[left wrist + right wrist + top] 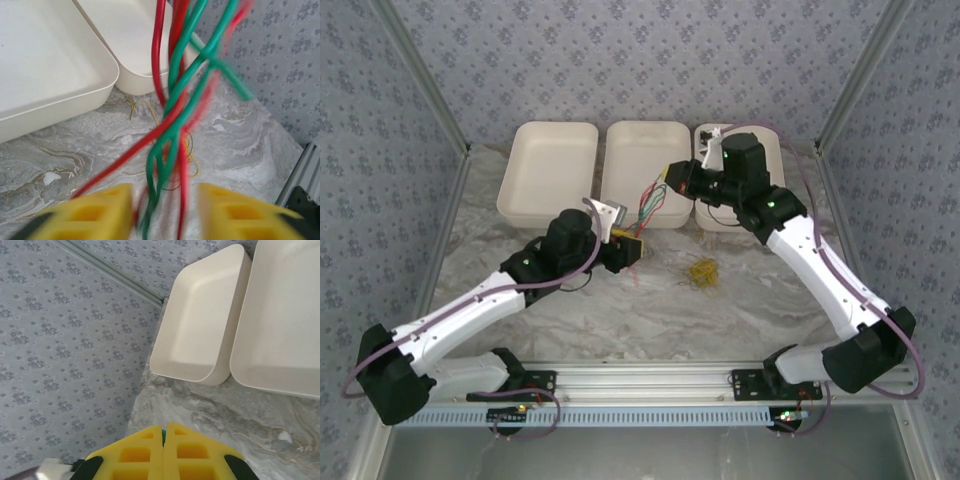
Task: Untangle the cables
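Red and green cables run together through my open left gripper, so I should take only the red cable sticking out (115,161) from the bundle and pull it away.
A twisted bundle of red and green cables (648,205) hangs between the two grippers, over the front rim of the middle tray. My right gripper (670,172) holds its upper end. In the right wrist view the right gripper (163,429) is shut, with a sliver of green cable (162,438) pinched between its yellow pads. My left gripper (632,247) is at the bundle's lower end. In the left wrist view the left gripper (165,192) is open, and the blurred red and green cables (172,125) run loose through the gap. A small heap of yellow cables (703,272) lies on the table.
Three white trays stand in a row at the back: left (548,172), middle (645,150), and right (765,150), which is partly under the right arm. The marble table top (620,310) ends at patterned walls. A metal rail (650,380) runs along the near edge.
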### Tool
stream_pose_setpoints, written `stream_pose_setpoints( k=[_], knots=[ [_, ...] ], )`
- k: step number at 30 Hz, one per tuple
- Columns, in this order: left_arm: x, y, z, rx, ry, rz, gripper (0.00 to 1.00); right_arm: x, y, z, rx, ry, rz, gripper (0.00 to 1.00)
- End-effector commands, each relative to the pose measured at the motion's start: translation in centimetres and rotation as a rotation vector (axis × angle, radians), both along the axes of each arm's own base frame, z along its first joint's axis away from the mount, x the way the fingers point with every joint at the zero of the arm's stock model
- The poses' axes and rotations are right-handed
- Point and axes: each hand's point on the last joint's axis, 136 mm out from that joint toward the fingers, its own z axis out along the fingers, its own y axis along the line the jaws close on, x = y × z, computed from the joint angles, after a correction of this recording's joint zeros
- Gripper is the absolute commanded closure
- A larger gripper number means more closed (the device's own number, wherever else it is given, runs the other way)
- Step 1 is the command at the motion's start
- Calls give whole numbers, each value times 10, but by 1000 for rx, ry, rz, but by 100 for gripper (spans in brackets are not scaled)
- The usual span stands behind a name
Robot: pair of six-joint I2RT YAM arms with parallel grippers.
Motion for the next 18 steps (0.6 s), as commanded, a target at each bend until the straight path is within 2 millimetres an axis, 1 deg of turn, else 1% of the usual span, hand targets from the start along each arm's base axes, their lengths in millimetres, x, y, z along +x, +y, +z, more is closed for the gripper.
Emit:
stream_pose_setpoints(
  k=[1, 3, 5, 8, 10, 11, 12, 14, 15, 18],
  knots=[
    [-3, 6, 12, -41, -10, 14, 36, 1, 0, -3, -38, -63, 30, 100],
    [-5, 12, 15, -50, -6, 19, 35, 4, 3, -10, -54, -73, 57, 100],
    [-6, 22, 24, -59, -21, 37, 35, 6, 7, -17, -80, -80, 88, 100],
    [-1, 36, 37, -43, -49, 68, 43, 9, 8, -32, -135, -62, 111, 100],
    [5, 40, 38, -21, -48, 71, 52, 9, 10, -38, -142, -47, 122, 100],
    [8, 39, 39, -17, -46, 65, 52, 9, 10, -41, -147, -38, 123, 100],
    [10, 36, 39, -10, -46, 55, 51, 9, 12, -44, -149, -27, 127, 100],
    [13, 26, 37, -8, -34, 19, 42, 8, 13, -49, -154, -17, 124, 100],
    [15, 19, 35, -7, -25, 1, 39, 7, 16, -51, -153, -15, 127, 100],
    [24, 8, 26, 11, -15, -9, 39, 3, 21, -54, -149, -6, 139, 100]
  ],
)
